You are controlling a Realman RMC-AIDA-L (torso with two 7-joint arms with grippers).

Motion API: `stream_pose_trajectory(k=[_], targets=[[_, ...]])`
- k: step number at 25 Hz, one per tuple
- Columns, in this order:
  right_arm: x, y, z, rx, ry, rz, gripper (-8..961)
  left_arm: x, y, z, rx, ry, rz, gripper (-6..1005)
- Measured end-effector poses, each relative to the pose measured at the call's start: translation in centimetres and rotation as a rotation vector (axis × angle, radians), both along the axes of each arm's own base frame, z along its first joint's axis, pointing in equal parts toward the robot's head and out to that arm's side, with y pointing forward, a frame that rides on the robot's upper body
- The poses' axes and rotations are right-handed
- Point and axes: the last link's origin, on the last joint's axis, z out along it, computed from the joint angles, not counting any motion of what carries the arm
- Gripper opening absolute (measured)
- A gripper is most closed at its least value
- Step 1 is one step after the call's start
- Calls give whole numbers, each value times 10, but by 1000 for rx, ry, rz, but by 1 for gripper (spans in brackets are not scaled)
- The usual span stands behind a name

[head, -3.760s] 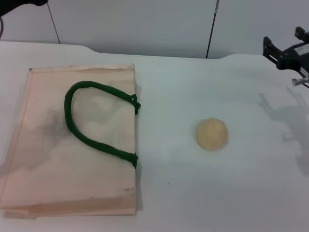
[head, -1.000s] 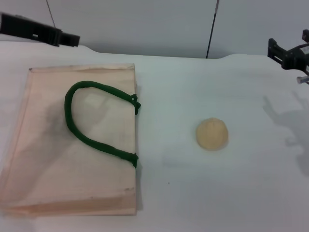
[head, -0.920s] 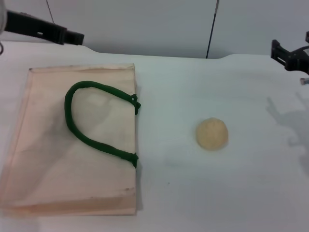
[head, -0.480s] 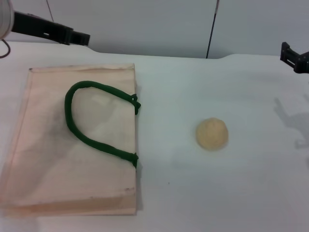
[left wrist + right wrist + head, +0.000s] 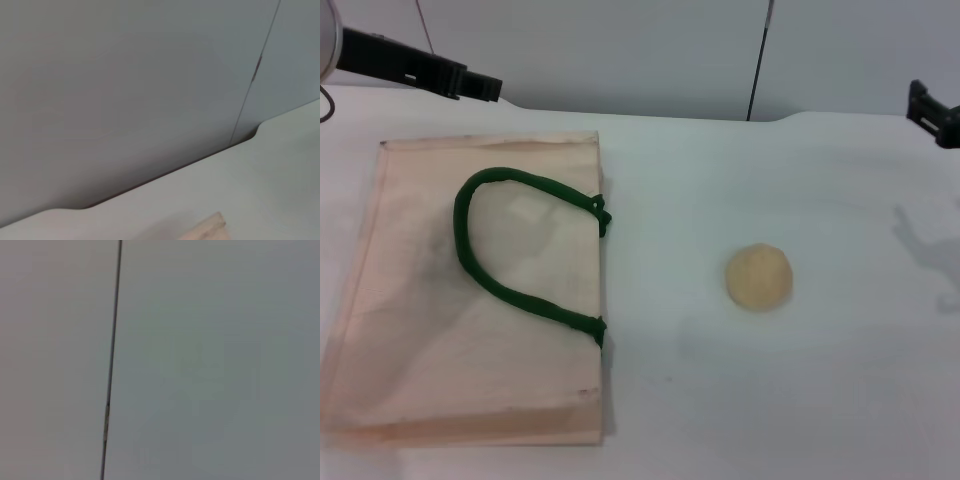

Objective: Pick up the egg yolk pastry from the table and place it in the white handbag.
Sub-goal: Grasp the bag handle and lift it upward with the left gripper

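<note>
The robot's left gripper will close on the far bend (image 5: 470, 184) of the white handbag's green handle, because lifting the handle there helps to open the handbag.
The egg yolk pastry (image 5: 758, 278) is a small pale yellow ball lying on the white table, right of centre in the head view. The white handbag (image 5: 470, 300) lies flat at the left, a cream tote with a dark green loop handle (image 5: 505, 260) resting on top. My left gripper (image 5: 470, 82) hangs above the table just behind the bag's far edge, apart from it. My right gripper (image 5: 935, 112) is at the far right edge, well away from the pastry. A corner of the bag (image 5: 210, 231) shows in the left wrist view.
A grey panelled wall (image 5: 650, 50) stands behind the table's far edge. The white table (image 5: 720, 400) lies bare between the bag and the pastry and in front of them. The right wrist view shows only the wall (image 5: 200, 365).
My left gripper has come in from the top left and moved right along the bag's far edge. My right gripper has drawn back toward the right edge. Bag and pastry have not moved.
</note>
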Motion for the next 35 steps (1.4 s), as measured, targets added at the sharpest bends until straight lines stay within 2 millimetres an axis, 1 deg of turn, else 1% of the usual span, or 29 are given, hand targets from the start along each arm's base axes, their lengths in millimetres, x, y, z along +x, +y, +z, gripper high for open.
stream_pose_trajectory(k=[5,11,16,20,27,35], targets=[[1,1,6,20,4,-3,854,-6,0,-2,0,1,15,471],[1,2,8,25,3,-3,854,-19,-1,-12,-41,-19,63,471],[2,1,8,25,3,-6,854,-39,3,-17,-38,-46,132,470],[2,1,8,25,3,-5,854,-54,9,-21,-40,-15,198,470],[-3,1,8,23,5,9,853,-66,14,-24,-37,25,234,469],[-7,1,7,22,5,21,853,-67,21,-37,-81,62,234,468]])
